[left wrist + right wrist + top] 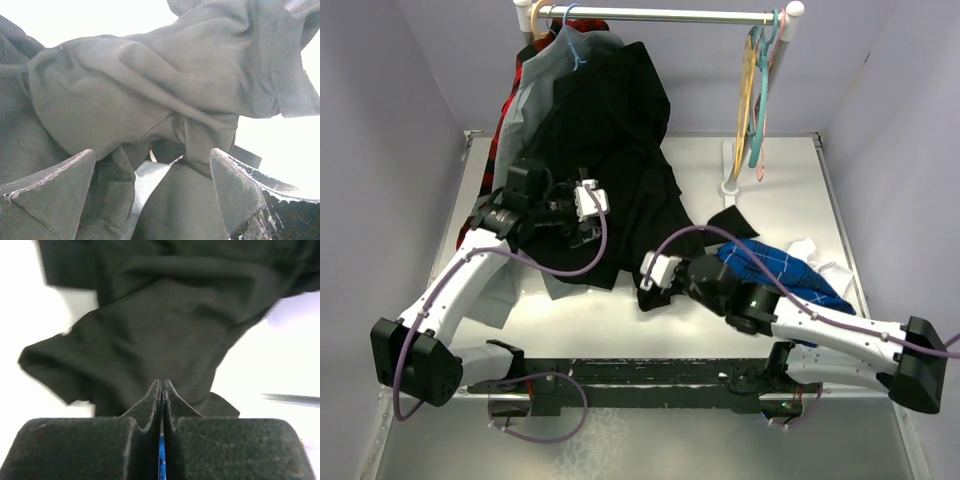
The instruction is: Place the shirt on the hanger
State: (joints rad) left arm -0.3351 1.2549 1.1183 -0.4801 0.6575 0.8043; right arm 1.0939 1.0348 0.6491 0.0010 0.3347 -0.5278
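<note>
Next, I move my left gripper over to the lower part of the black shirt (636, 248) beside my right gripper and close it there.
The black shirt (620, 140) hangs from the left end of the rail and spills onto the table. The yellow-orange hanger (747, 95) hangs empty at the right end of the rail, far from both grippers. My left gripper (588, 212) is open at the shirt's left side; in the left wrist view (152, 152) bunched folds of the shirt (150, 85) lie between and ahead of the spread fingers. My right gripper (650, 275) is shut at the shirt's lower hem. In the right wrist view (162, 382) its tips meet with nothing between them, and the shirt (165, 325) lies just ahead.
A grey shirt (545, 70) on a blue hanger and a red garment (508, 115) hang behind the black shirt. A teal hanger (760, 110) and a pink one (772, 60) hang beside the yellow-orange one. A blue-checked shirt (785, 270) lies under my right arm. The rack's foot (732, 185) stands at the back right of the table.
</note>
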